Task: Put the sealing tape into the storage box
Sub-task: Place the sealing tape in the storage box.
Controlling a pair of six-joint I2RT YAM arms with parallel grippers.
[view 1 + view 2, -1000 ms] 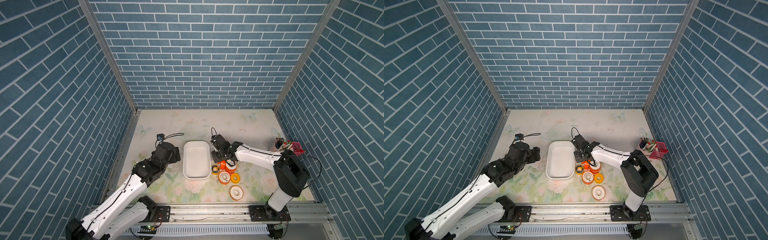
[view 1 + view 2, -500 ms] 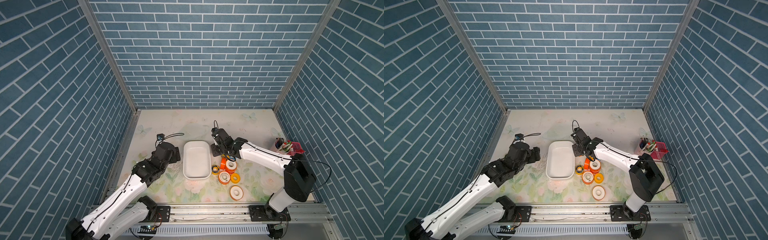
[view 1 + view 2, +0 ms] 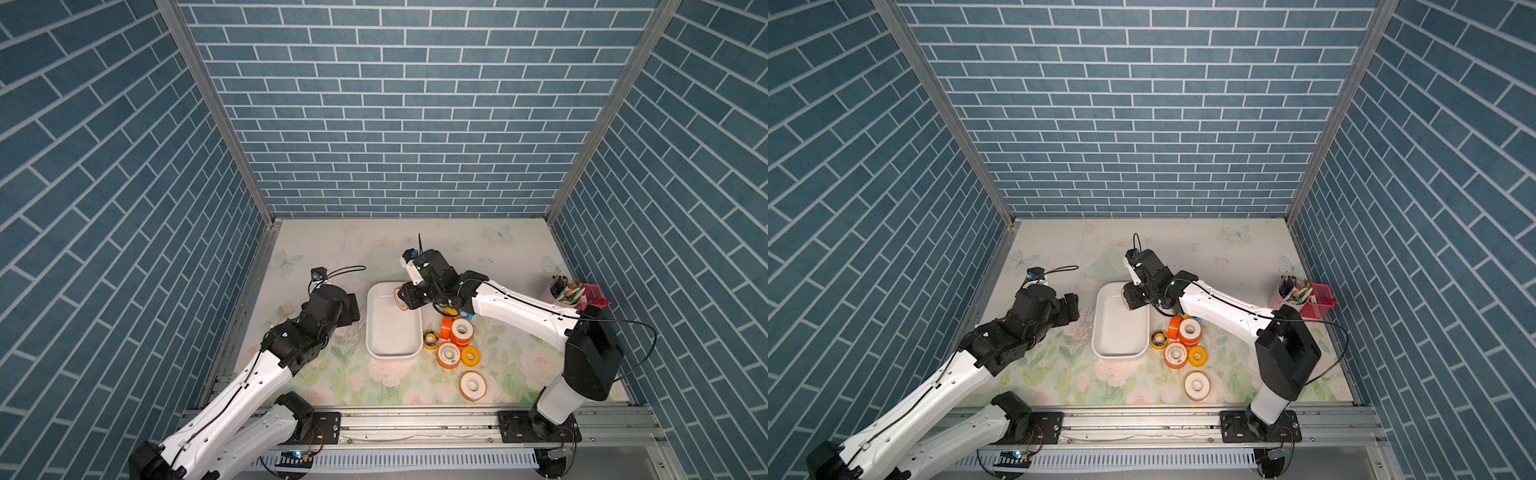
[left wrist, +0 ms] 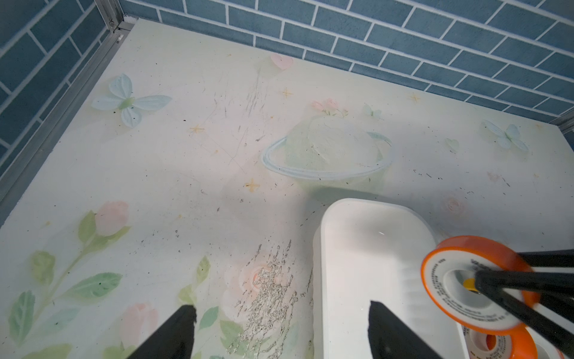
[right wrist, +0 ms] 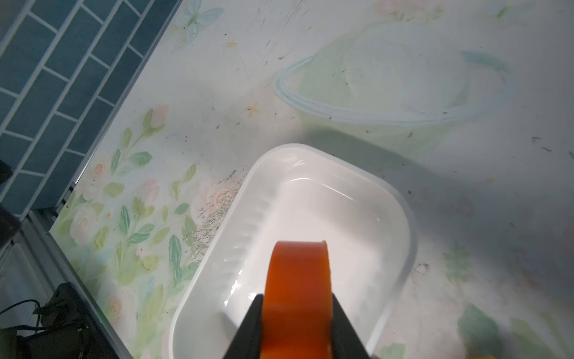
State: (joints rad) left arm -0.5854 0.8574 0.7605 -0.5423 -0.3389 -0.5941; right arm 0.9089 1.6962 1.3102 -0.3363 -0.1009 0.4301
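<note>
The robot's right gripper should release the orange sealing tape roll, held on edge over the box now, in the storage box's far corner [image 3: 385,311] [image 5: 285,230] nearest the robot's left gripper.
The storage box [image 3: 390,334] [image 3: 1119,332] is a shallow white tub in the middle of the table, with nothing lying in it. My right gripper [image 3: 402,300] [image 5: 296,300] is shut on an orange sealing tape roll [image 5: 297,273] [image 4: 480,248], held on edge over the box's far right corner. More sealing tape lies right of the box: orange rolls [image 3: 461,331] [image 3: 448,355] [image 3: 473,385], a yellow one [image 3: 470,354] and a yellow-black one [image 3: 430,337]. My left gripper [image 3: 352,308] [image 4: 281,309] stands open at the box's left rim [image 4: 320,279], holding nothing.
A white pen cup [image 3: 561,291] and a pink mesh basket [image 3: 593,296] stand at the right wall. Blue brick walls close in three sides. A metal rail [image 3: 415,419] runs along the front edge.
My right gripper has lifted the orange roll from the pile and carried it left, over the box. The left arm has not moved.
</note>
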